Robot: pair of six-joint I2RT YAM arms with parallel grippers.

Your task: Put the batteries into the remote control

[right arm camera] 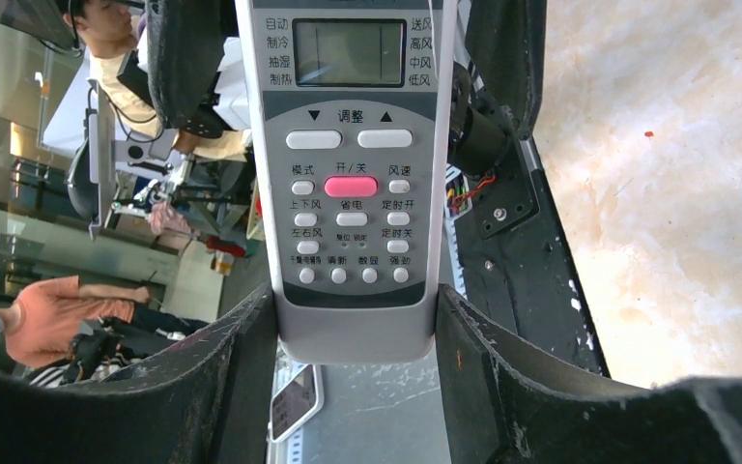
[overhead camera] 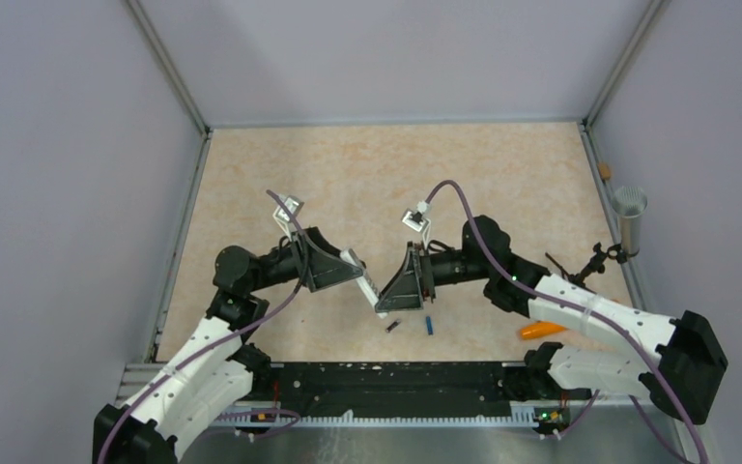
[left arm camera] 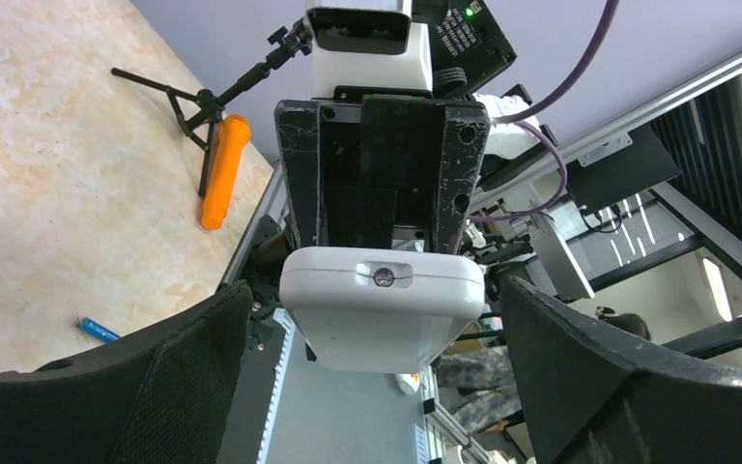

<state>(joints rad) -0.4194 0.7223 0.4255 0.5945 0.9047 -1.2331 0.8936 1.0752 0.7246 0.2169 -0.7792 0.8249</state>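
My right gripper is pinching the remote's side edges, so it should turn and grip the remote's front and back sides (right arm camera: 356, 324) while my left gripper holds its top end.
The white remote control (overhead camera: 367, 282) is held in the air between both grippers. My right gripper (right arm camera: 353, 311) is shut on its lower end, with the grey display and buttons facing the right wrist camera (right arm camera: 351, 145). My left gripper (left arm camera: 375, 324) is open; its fingers (left arm camera: 193, 367) stand on either side of the remote's top end (left arm camera: 382, 309) with a gap on each side. The dark battery (overhead camera: 392, 326) and the blue battery (overhead camera: 429, 325) lie on the table just below the remote. The blue battery also shows in the left wrist view (left arm camera: 97, 331).
An orange tapered object (overhead camera: 541, 330) lies by the right arm and also shows in the left wrist view (left arm camera: 224, 169). A small black tripod stand (overhead camera: 580, 266) and a grey metal cup (overhead camera: 628, 217) are at the right edge. A black rail (overhead camera: 386, 382) runs along the near edge.
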